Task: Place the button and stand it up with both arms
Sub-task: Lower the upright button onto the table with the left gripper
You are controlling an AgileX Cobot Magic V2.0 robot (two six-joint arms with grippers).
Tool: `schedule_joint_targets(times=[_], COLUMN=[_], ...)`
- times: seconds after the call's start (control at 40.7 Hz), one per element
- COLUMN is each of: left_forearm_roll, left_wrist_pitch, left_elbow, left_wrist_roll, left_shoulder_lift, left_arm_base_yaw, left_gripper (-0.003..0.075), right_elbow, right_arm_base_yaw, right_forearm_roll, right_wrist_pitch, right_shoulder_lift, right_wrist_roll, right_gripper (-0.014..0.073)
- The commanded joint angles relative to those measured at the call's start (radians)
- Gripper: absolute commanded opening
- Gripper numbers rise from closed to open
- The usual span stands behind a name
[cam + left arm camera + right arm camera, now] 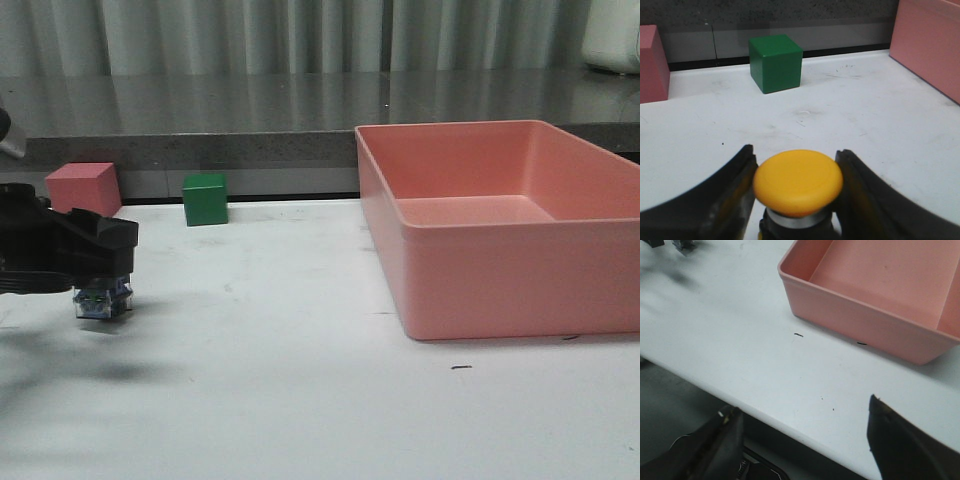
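Note:
Next, my left gripper sets the button down standing up on the white table before the gap (130, 310) between pink block and green cube. The button is now at or just above the surface.
The button (798, 182) shows its yellow mushroom cap and pale collar between the two black fingers (735, 200) of my left gripper (796, 167), which press on it from both sides. In the front view the left gripper (95, 262) is at the far left, low over the white table (300, 380). The button's dark base with bluish terminals (103, 301) pokes out below it, at or just above the surface. My right gripper (801, 407) is open and holds nothing, hanging over the table's front edge. It is out of the front view.
A large pink bin (500, 290) takes up the right side of the table. A green cube (205, 198) and a pink block (84, 188) stand at the back left against a grey ledge (250, 150).

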Motion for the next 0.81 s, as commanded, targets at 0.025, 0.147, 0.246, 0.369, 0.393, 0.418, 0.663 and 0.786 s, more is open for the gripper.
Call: schedule_joint_targets(times=[0.025, 0.147, 0.246, 0.369, 0.393, 0.418, 0.663, 0.786], left_forearm_roll=[-0.008, -0.011, -0.011, -0.011, -0.011, -0.011, -0.008, 0.013], left_wrist_pitch=[-0.232, -0.232, -0.232, -0.232, -0.232, -0.232, -0.232, -0.232], left_elbow=[-0.023, -0.035, -0.058, -0.092, -0.098, -0.105, -0.114, -0.112], left_wrist_roll=[0.000, 0.000, 0.000, 0.000, 0.000, 0.000, 0.000, 0.000], left_shoulder_lift=[-0.036, -0.026, -0.014, 0.016, 0.021, 0.027, 0.036, 0.036], left_arm_base_yaw=[0.002, 0.002, 0.002, 0.002, 0.002, 0.002, 0.002, 0.002], left_gripper=[0.0262, 0.0262, 0.0262, 0.0262, 0.0262, 0.0262, 0.0263, 0.0265], right_elbow=[-0.024, -0.024, -0.024, -0.024, -0.024, -0.024, -0.024, -0.024], right_arm_base_yaw=[-0.008, -0.008, -0.008, -0.008, -0.008, -0.008, -0.008, -0.008], right_forearm_roll=[0.005, 0.005, 0.005, 0.005, 0.005, 0.005, 0.005, 0.005], right_wrist_pitch=[-0.056, -0.056, -0.056, -0.056, -0.056, -0.056, -0.056, -0.056], right_shoulder_lift=[0.002, 0.002, 0.002, 0.002, 0.002, 0.002, 0.002, 0.002], right_wrist_roll=[-0.009, -0.009, -0.009, -0.009, -0.009, -0.009, -0.009, -0.009], right_gripper=[0.0541, 0.0541, 0.0541, 0.0541, 0.0541, 0.0541, 0.0541, 0.0541])
